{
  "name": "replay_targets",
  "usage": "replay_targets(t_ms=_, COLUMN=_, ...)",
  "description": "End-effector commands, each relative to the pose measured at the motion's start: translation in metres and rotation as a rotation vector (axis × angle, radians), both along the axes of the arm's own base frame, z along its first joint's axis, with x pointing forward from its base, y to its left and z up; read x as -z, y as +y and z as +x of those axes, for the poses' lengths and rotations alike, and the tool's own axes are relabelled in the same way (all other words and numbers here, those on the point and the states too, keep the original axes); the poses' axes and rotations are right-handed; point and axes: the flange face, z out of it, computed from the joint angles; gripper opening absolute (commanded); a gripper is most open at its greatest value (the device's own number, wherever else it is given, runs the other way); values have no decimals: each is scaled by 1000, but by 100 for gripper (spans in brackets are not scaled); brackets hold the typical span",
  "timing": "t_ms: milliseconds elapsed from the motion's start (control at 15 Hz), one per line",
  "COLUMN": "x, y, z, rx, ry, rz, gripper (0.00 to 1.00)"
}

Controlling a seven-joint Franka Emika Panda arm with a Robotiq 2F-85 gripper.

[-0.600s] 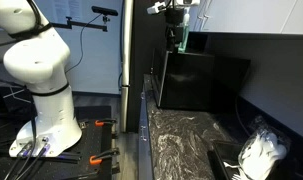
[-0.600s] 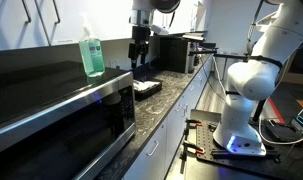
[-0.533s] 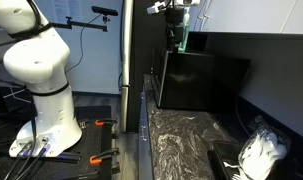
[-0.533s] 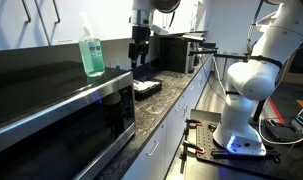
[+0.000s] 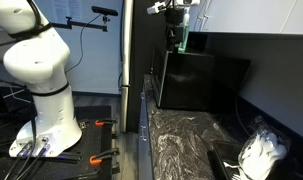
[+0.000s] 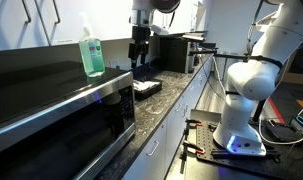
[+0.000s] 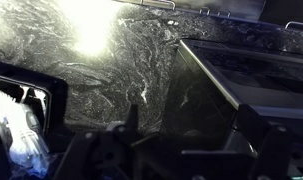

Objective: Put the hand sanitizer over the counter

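Next, my gripper needs to go to the upper part of the hand sanitizer (image 5: 184, 28) on top of the black microwave and close there.
The hand sanitizer (image 6: 91, 50) is a green pump bottle that stands upright on top of the black microwave (image 6: 61, 110). In an exterior view it shows partly behind the gripper (image 5: 186, 42). My gripper (image 6: 140, 62) hangs in the air above the dark marbled counter (image 6: 176, 85), beside the microwave and apart from the bottle. It also shows in an exterior view (image 5: 174, 38). In the wrist view the gripper (image 7: 186, 135) has its dark fingers spread with nothing between them. The bottle is out of the wrist view.
A black tray (image 6: 146, 88) with a crumpled white bag (image 5: 259, 152) lies on the counter; the bag shows in the wrist view (image 7: 21, 135). Another black appliance (image 6: 176, 50) stands further along. The robot base (image 5: 41, 90) stands on a black mounting plate beside the counter.
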Motion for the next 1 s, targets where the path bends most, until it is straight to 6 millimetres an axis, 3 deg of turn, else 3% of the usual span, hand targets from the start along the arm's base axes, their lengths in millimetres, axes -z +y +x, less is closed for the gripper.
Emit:
replay_targets(t_ms=0, x=-12, y=8, z=2, rx=-19, ry=-37, rz=-19, gripper=100)
replay_targets(t_ms=467, x=-44, y=38, z=9, rx=-109, ry=-102, rz=-89, gripper=100)
replay_targets(t_ms=933, x=-70, y=49, z=17, rx=-241, ry=-171, rz=-223, gripper=100)
